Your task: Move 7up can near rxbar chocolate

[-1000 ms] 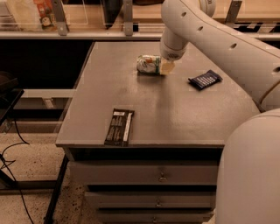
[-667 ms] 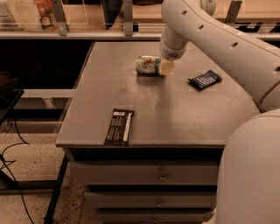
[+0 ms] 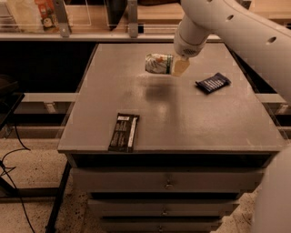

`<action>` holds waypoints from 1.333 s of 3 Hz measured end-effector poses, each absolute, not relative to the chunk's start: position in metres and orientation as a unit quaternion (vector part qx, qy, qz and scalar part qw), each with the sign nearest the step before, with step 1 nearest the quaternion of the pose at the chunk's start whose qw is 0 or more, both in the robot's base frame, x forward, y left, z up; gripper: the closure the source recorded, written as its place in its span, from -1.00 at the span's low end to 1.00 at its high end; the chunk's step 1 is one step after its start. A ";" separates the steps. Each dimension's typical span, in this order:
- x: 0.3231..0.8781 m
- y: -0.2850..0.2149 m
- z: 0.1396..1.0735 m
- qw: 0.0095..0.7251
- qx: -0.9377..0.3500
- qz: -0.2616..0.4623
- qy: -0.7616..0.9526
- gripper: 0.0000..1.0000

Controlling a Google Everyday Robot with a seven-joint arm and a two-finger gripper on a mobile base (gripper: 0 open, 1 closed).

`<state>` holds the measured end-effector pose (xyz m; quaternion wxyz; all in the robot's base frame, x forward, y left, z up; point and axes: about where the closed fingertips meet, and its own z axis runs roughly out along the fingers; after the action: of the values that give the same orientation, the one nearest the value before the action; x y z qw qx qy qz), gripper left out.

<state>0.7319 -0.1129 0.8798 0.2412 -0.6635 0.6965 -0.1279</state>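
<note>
Next, my gripper sets the 7up can down and lets go of it on the grey table (image 3: 127,89), just behind the far end of the rxbar chocolate.
The 7up can (image 3: 158,63), silvery-white with green and red marks, lies on its side in the air above the back middle of the grey table (image 3: 182,118). Its shadow falls on the tabletop below it. My gripper (image 3: 175,66) comes down from the upper right and is shut on the can's right end; one pale finger (image 3: 181,67) shows. The rxbar chocolate (image 3: 124,132), a long dark bar with a white stripe, lies flat near the table's front left edge, well apart from the can.
A short dark blue packet (image 3: 213,83) lies right of the gripper. My white arm (image 3: 236,27) fills the upper right. A shelf with bottles (image 3: 43,13) runs behind the table. Drawers (image 3: 168,184) sit under the front edge; cables (image 3: 13,159) lie on the floor at left.
The can has risen off the tabletop in my gripper, and its shadow now lies separate below it. The bar and the blue packet have not moved.
</note>
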 end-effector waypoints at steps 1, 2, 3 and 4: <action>0.696 -0.111 0.899 0.249 -0.650 -0.113 0.709 0.74; 0.645 -0.094 0.917 0.255 -0.649 -0.108 0.709 0.78; 0.591 -0.069 0.914 0.241 -0.664 -0.089 0.702 0.74; 0.557 -0.045 0.899 0.219 -0.683 -0.077 0.693 0.72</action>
<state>0.5573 -0.0452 0.8987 0.2189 -0.6828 0.6929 -0.0766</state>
